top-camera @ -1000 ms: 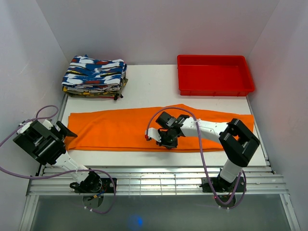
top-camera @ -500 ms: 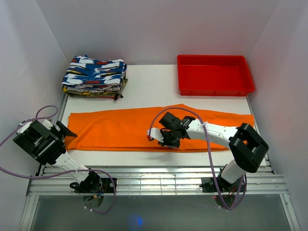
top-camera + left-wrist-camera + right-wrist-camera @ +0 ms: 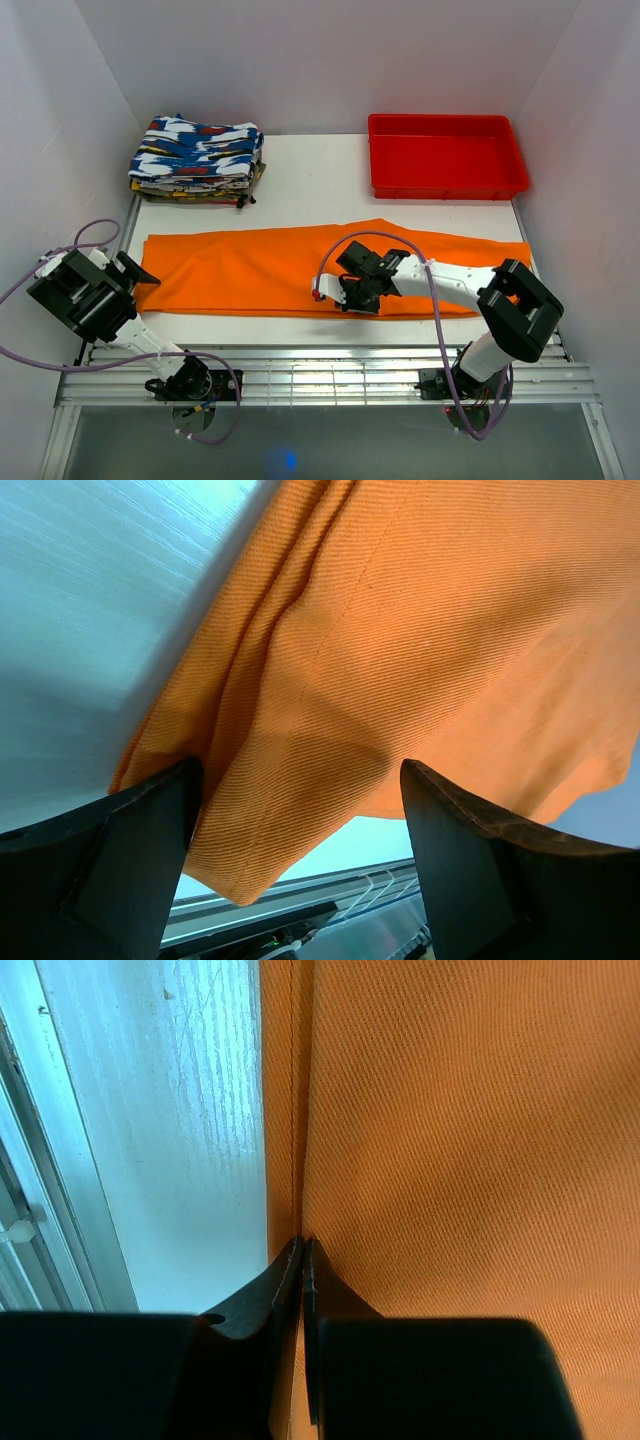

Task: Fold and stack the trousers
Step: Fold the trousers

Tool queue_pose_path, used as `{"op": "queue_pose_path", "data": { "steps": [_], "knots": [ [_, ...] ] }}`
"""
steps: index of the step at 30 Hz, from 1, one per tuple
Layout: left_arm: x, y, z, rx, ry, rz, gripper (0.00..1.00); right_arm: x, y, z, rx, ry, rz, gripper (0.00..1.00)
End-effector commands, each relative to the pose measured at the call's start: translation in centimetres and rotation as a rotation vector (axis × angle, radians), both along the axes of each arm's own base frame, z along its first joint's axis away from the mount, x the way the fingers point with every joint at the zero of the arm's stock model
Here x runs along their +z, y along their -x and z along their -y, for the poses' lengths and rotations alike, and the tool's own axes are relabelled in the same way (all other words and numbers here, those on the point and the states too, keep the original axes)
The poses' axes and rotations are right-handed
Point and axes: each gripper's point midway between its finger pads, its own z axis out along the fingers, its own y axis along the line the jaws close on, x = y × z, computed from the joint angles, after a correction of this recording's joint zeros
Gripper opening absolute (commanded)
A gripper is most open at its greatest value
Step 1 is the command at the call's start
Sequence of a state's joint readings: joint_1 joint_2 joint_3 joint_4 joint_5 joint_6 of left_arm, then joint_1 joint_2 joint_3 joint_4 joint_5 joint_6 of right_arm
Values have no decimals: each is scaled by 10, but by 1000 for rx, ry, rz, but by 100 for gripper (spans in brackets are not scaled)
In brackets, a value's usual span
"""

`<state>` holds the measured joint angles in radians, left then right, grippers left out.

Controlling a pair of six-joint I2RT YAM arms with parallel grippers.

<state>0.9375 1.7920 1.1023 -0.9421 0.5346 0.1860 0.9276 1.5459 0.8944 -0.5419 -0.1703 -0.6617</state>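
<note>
The orange trousers' near-edge layers are staggered, so next my left gripper pinches them together at the trousers' corner [image 3: 262, 845] and pulls the trousers' end straight before folding.
The orange trousers [image 3: 240, 265] lie flat and long across the white table, left to right. My left gripper [image 3: 140, 273] is at their near left corner. In the left wrist view the gripper [image 3: 298, 772] is open wide, with the trousers' corner [image 3: 420, 630] between the two fingers [image 3: 110, 880]. My right gripper [image 3: 345, 298] rests on the near hem at the middle of the trousers. In the right wrist view the gripper [image 3: 303, 1242] is shut, its tips together on the seam of the flat cloth [image 3: 450, 1140]. I see no cloth bunched between them.
A stack of folded blue, white and red patterned clothes [image 3: 197, 160] sits at the back left. A red plastic tray [image 3: 445, 155] stands at the back right. White walls close in the sides and back. A slatted metal rail [image 3: 320, 372] runs along the near edge.
My right gripper has slid to the right and slightly nearer along the trousers' near hem, its arm following. The left arm has not moved.
</note>
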Motion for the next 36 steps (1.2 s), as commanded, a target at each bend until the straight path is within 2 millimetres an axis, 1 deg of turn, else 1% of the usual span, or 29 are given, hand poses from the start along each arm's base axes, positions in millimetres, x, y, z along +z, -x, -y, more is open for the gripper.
{"op": "queue_pose_path", "data": {
  "steps": [1,4,5,6,7,8,9,10,11,12,13,15,16,17,20,22,23,24,25,26,27,28,29,30,32,33,34,35,36],
  "knots": [
    [-12,4,-26,-33,-127,-27,91,-15,14,17,-8,78,-63,8],
    [-3,2,-27,-47,-136,-7,84,-22,15,18,-9,88,-73,8],
    [2,-1,-28,-51,-141,11,81,-23,15,18,-10,92,-74,8],
    [5,-2,-27,-55,-141,21,74,-25,15,19,-8,97,-79,8],
    [11,-4,-27,-62,-144,34,70,-26,15,20,-9,103,-78,8],
    [19,-9,-30,-67,-157,64,67,-26,16,20,-9,102,-80,8],
    [29,-12,-33,-69,-183,88,60,-26,16,20,-9,103,-78,8],
    [35,-14,-35,-80,-197,105,56,-26,16,21,-9,104,-79,8],
    [41,-17,-38,-86,-214,120,53,-26,16,21,-10,104,-81,8],
    [52,-22,-46,-92,-250,145,50,-26,17,21,-10,106,-83,8],
    [56,-24,-51,-97,-269,149,43,-27,17,22,-12,107,-84,8],
    [61,-28,-64,-112,-318,146,35,-27,17,22,-11,110,-88,8],
    [60,-27,-67,-115,-326,137,26,-27,17,20,-11,104,-92,8],
    [59,-27,-69,-126,-335,133,20,-26,18,20,-11,106,-95,8],
    [47,-22,-71,-149,-330,100,2,-23,16,13,-8,93,-104,8],
    [37,-14,-70,-160,-327,59,1,-21,19,10,-1,92,-131,29],
    [34,-11,-69,-173,-327,48,8,-17,17,6,1,79,-128,37],
    [33,-9,-69,-202,-330,43,14,-14,18,5,2,78,-137,48],
    [31,-3,-66,-220,-321,22,23,-10,20,2,7,65,-147,55],
    [32,-1,-66,-235,-327,20,37,-7,19,0,10,56,-146,60],
    [34,1,-68,-261,-347,19,42,-1,19,-1,12,40,-139,71],
    [37,2,-71,-273,-377,21,47,3,19,-1,13,34,-138,74],
    [45,1,-74,-283,-417,40,53,7,19,-1,12,22,-136,78],
    [50,-1,-77,-291,-444,52,63,17,14,-2,4,-6,-117,87],
    [57,-5,-81,-293,-478,73,69,25,10,1,-7,-26,-114,90],
    [57,-5,-79,-296,-473,75,70,32,2,4,-28,-53,-118,90],
    [56,-6,-77,-292,-464,70,71,34,-2,8,-47,-60,-126,91],
    [50,-5,-71,-297,-442,63,71,36,-6,13,-73,-67,-139,90],
    [45,-6,-67,-299,-430,60,71,38,-17,21,-127,-85,-158,88]
  ]
}}
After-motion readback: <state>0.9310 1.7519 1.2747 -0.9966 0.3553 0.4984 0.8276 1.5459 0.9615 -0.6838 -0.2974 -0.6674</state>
